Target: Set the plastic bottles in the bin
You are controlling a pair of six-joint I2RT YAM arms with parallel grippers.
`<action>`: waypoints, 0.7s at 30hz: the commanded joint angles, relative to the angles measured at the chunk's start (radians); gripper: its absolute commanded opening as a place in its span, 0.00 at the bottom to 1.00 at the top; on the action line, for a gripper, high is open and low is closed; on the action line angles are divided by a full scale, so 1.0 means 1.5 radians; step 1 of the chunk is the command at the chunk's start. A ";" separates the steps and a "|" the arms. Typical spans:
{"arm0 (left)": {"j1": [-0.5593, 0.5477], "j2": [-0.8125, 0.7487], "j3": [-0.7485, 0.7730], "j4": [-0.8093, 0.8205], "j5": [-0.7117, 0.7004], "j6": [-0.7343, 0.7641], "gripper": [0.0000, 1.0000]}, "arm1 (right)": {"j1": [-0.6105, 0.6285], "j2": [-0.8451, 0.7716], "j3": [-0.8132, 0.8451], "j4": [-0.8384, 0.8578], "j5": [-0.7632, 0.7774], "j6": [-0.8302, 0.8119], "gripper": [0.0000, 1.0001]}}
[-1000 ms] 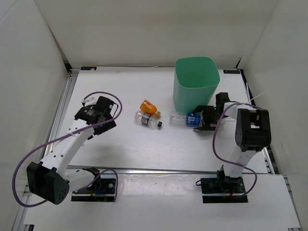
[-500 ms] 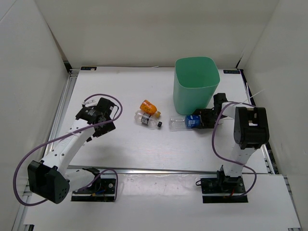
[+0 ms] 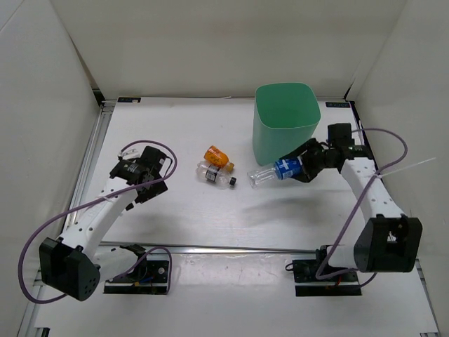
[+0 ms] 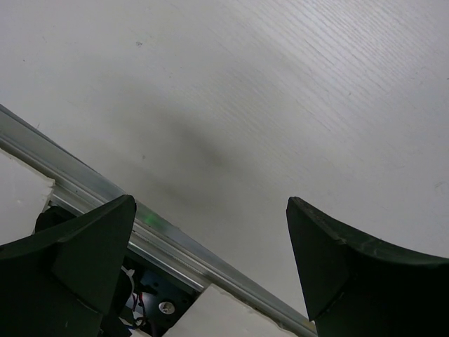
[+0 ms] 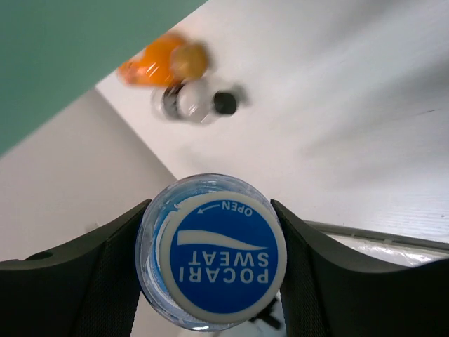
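Observation:
I need to next close my left gripper on the clear, black-capped bottle, at the bottle's bottom end (image 3: 203, 170), opposite the cap.
My right gripper (image 3: 298, 168) is shut on the clear bottle with the blue label (image 3: 272, 173) and holds it, tilted, above the table just in front of the mint-green bin (image 3: 280, 137). In the right wrist view its blue cap (image 5: 210, 249) fills the space between the fingers (image 5: 330, 267), with the bin wall (image 5: 70, 49) at upper left. The squat orange bottle (image 3: 217, 156) and the clear bottle with a black cap (image 3: 214, 175) lie side by side on the table left of the bin. My left gripper (image 3: 146, 188) hangs open at the left with nothing in it (image 4: 210, 239).
White walls close the table in at the back and both sides. An aluminium rail (image 4: 161, 239) runs along the near edge below my left gripper. Purple cables loop off both arms (image 3: 42, 232).
My right gripper closed on the blue-label bottle and lifted it off the table, and the arm swung out to the right. The left arm drifted slightly towards the near edge.

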 commanded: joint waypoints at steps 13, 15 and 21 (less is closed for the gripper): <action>-0.003 0.043 0.030 0.060 0.006 0.033 1.00 | -0.040 0.138 0.787 -0.186 0.086 -0.203 0.39; -0.003 0.049 0.048 0.053 0.012 0.040 1.00 | -0.049 0.202 0.858 -0.186 0.086 -0.203 0.39; -0.003 0.049 0.088 0.061 0.024 0.097 1.00 | -0.031 0.259 0.804 -0.120 0.184 -0.231 0.39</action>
